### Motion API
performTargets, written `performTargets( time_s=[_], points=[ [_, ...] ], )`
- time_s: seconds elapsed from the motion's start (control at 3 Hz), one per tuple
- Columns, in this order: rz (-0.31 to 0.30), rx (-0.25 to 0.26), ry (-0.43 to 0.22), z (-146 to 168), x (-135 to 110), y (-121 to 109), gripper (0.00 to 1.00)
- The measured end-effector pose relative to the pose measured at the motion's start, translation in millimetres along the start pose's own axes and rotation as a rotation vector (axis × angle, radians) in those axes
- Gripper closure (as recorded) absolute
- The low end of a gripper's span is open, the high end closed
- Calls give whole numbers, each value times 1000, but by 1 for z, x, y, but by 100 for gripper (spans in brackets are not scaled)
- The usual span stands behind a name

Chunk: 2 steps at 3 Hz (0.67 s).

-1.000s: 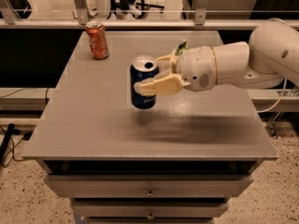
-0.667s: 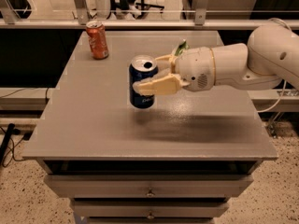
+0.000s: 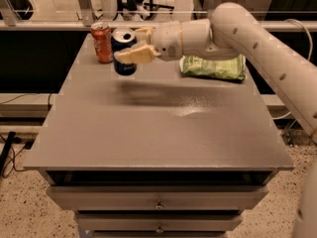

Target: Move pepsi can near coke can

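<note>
The robot's gripper will set the pepsi can down upright on the grey table (image 3: pixel 125 63) next to the coke can.
The pepsi can (image 3: pixel 124 51) is dark blue with a silver top and is held upright above the far left of the grey table (image 3: pixel 163 128). My gripper (image 3: pixel 137 45) is shut on the pepsi can, its pale fingers (image 3: pixel 134 56) around the can's upper part. The can looks slightly raised, with a shadow under it. The coke can (image 3: pixel 102 42) is orange-red and stands upright just left of the pepsi can, nearly touching it.
A green snack bag (image 3: pixel 214 67) lies at the far right of the table, under my arm (image 3: pixel 257 38). Drawers (image 3: pixel 158 202) sit below the table's front edge. A pale metal rail and clutter run behind the table.
My gripper has carried the pepsi can from the table's middle to the far left, beside the coke can. The snack bag, hidden by my arm before, now shows.
</note>
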<state>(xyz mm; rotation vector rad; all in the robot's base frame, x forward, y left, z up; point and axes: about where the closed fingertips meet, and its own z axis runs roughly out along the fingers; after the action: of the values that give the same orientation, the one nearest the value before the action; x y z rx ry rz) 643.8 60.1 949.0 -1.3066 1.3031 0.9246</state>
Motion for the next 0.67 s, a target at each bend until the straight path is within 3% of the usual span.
performTargets(
  time_s=[0.33, 0.67],
  points=[
    [-46, 19, 15, 30, -16, -50, 100],
    [-47, 111, 115, 33, -11, -104, 100]
  ],
)
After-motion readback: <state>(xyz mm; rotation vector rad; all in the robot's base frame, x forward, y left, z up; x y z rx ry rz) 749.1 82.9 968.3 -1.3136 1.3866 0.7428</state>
